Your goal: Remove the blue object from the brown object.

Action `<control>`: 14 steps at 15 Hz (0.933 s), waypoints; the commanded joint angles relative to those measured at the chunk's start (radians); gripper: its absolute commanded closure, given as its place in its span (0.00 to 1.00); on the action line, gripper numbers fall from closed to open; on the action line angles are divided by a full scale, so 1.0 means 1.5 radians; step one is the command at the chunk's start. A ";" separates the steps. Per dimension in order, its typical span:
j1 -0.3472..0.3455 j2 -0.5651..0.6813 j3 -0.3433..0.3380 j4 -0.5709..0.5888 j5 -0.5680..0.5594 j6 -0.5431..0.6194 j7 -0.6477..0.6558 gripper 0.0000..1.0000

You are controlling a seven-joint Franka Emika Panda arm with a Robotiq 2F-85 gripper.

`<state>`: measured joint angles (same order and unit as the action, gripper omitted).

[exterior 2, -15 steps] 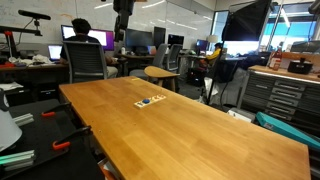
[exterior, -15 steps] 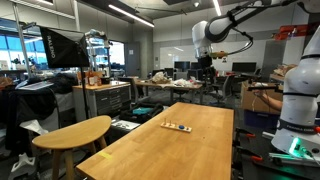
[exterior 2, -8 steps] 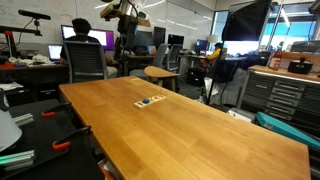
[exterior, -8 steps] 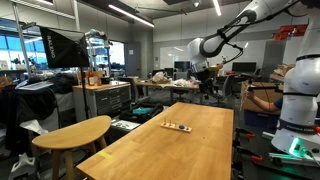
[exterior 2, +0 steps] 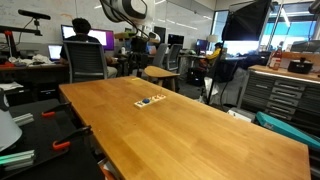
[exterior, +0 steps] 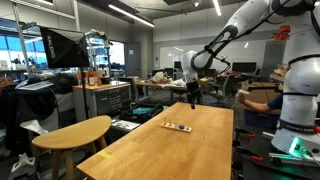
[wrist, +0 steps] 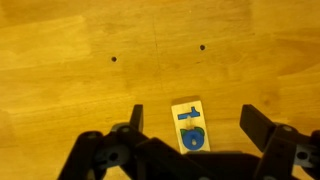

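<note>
The robot's gripper will close on the edge of the rounded blue piece point(exterior: 182, 126) point(wrist: 193, 138), the one next to the flat T-like shape on the wooden board.
A small light-brown wooden board point(wrist: 177, 109) lies flat on the wooden table. It carries a printed blue numeral 1 and a round blue piece, partly hidden by the gripper body. The board also shows in both exterior views point(exterior: 177, 126) point(exterior 2: 150, 101). My gripper point(wrist: 192, 112) is open and empty, its two dark fingers spread to either side of the board, well above it. In an exterior view the gripper point(exterior: 193, 92) hangs in the air above the table's far end; it also shows in an exterior view point(exterior 2: 151, 40).
The long wooden table point(exterior: 190, 150) point(exterior 2: 180, 125) has two small dark holes point(wrist: 113, 58) point(wrist: 202, 47) beyond the board. A wooden stool with a half-round seat point(exterior: 75, 132) stands beside it. A person point(exterior 2: 82, 35) sits at a desk behind, among chairs and lab benches.
The arm has swung down from high up and come closer to the table's far end, over the board. The board has not moved.
</note>
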<state>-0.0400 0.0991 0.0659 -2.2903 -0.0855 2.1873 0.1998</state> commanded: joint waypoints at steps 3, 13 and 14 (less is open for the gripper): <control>0.016 0.114 -0.021 0.066 0.017 0.101 0.001 0.00; 0.020 0.235 -0.026 0.114 0.078 0.264 0.010 0.00; 0.020 0.241 -0.026 0.114 0.082 0.275 0.009 0.00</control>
<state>-0.0328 0.4137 0.0484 -2.1559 -0.0038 2.5532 0.2123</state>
